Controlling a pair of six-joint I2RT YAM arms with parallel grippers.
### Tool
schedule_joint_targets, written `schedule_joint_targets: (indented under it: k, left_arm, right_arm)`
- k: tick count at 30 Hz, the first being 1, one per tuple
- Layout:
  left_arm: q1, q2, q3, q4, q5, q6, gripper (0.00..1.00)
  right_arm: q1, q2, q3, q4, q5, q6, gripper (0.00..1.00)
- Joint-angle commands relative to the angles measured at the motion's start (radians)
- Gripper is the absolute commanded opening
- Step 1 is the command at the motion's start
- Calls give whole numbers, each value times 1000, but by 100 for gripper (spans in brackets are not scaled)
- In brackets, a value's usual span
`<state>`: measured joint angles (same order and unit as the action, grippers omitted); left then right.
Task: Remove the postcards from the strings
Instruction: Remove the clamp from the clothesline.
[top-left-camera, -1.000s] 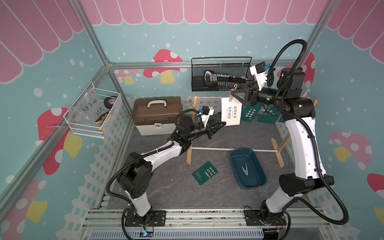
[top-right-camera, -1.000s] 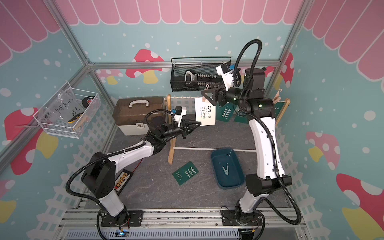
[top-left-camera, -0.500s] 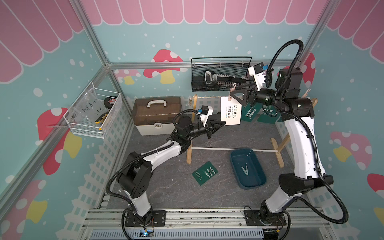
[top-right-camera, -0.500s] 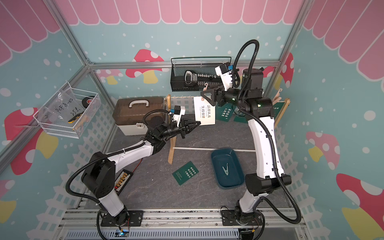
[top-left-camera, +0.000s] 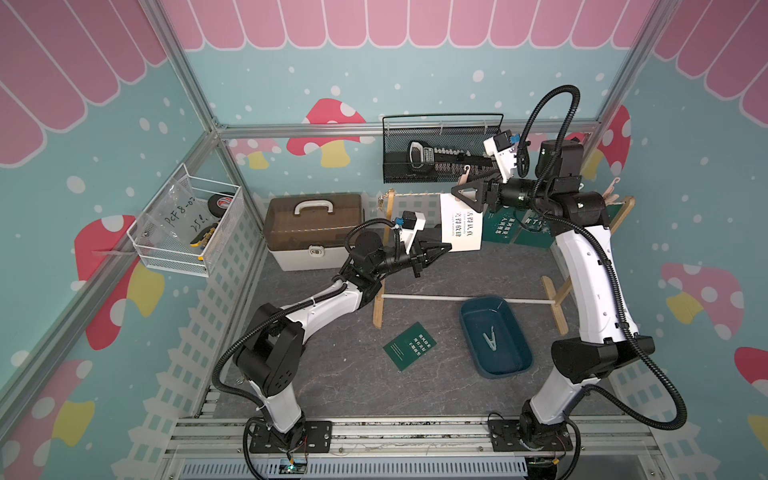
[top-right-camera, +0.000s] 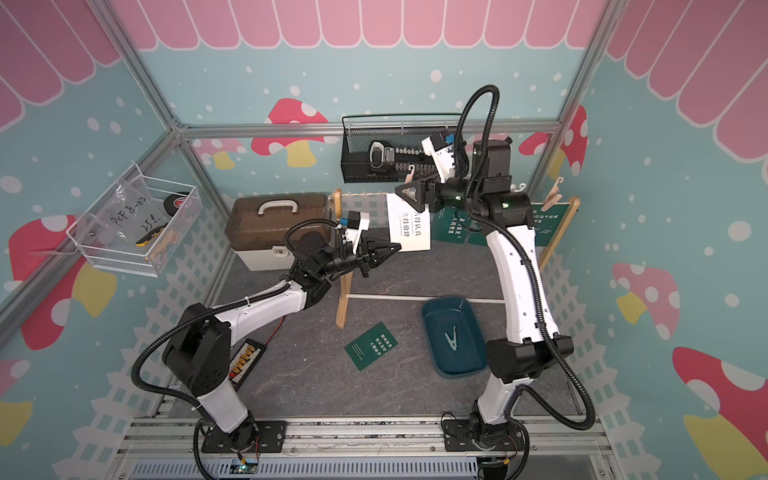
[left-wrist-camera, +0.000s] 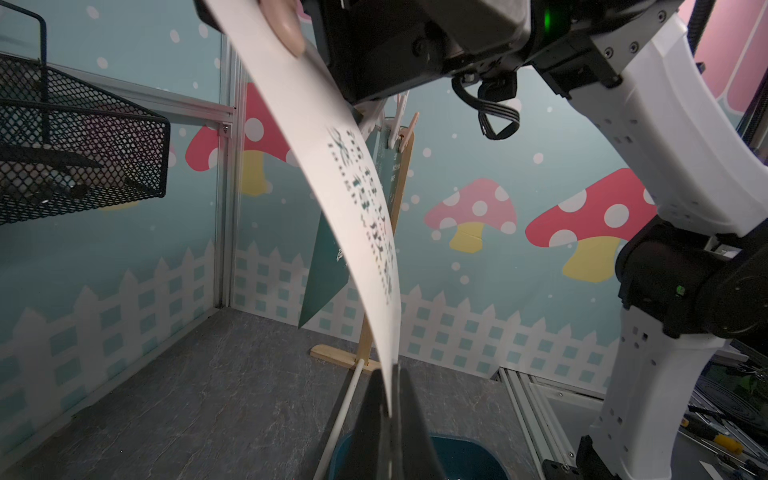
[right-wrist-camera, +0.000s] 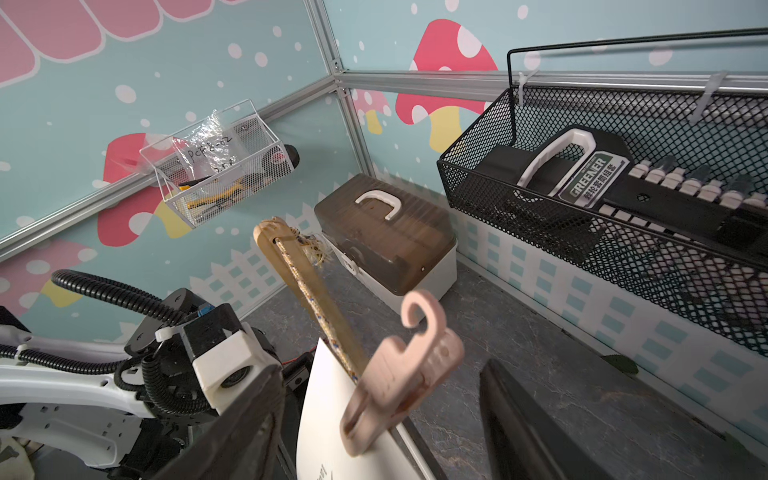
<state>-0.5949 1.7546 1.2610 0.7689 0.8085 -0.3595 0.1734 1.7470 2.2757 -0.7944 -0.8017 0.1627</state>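
Note:
I should close my right gripper on the upper ends of the pink clothespin (top-left-camera: 464, 175) (right-wrist-camera: 424, 344) and squeeze it open to free the white postcard from the beige string.
A white postcard (top-left-camera: 461, 228) hangs from the beige string (top-left-camera: 415, 194), pinned by a pink clothespin (right-wrist-camera: 399, 374). My left gripper (top-left-camera: 446, 250) is shut on the card's lower corner; the left wrist view shows the curved card (left-wrist-camera: 361, 199) running down into the shut gripper (left-wrist-camera: 390, 382). My right gripper (right-wrist-camera: 374, 395) is open, its fingers either side of the clothespin and apart from it. Three dark green postcards (top-left-camera: 500, 228) (top-left-camera: 534, 228) hang further along behind the right arm. Another green postcard (top-left-camera: 409, 345) lies on the floor.
A dark blue tray (top-left-camera: 469, 332) holding one clothespin sits on the floor under the string. Two wooden posts (top-left-camera: 388, 216) (top-left-camera: 623, 212) are joined by a white rod (top-left-camera: 419, 296). A brown toolbox (top-left-camera: 313, 228), black mesh basket (top-left-camera: 440, 149) and white wire basket (top-left-camera: 187, 224) line the walls.

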Motion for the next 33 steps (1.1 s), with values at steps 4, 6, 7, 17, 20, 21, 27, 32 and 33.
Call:
schedule_joint_targets:
  k: [4, 6, 7, 17, 20, 21, 27, 32, 33]
  left_arm:
    - [8, 19, 29, 33, 21, -7, 0]
    - [8, 19, 29, 30, 21, -5, 0]
    - [9, 20, 29, 29, 21, -3, 0]
    - [11, 14, 32, 17, 23, 0, 0]
    - [10, 14, 32, 15, 26, 0, 0]
    - [12, 15, 33, 16, 26, 0, 0]
    - [15, 16, 28, 15, 23, -3, 0]
    - [19, 19, 34, 13, 24, -6, 0]
    - [18, 19, 35, 11, 24, -8, 0]
  right_arm:
    - [16, -2, 26, 32, -69, 14, 73]
    - [16, -8, 23, 48, -82, 19, 73]
    - [16, -10, 21, 60, -89, 24, 73]
    - [16, -56, -55, 144, -128, 35, 67]
    - [16, -56, -56, 153, -158, 37, 64]
    - [16, -55, -56, 156, -160, 37, 64]
    - [16, -56, -56, 159, -165, 34, 57]
    - [15, -53, -60, 162, -164, 34, 48]
    - [15, -52, -59, 164, -162, 34, 45]
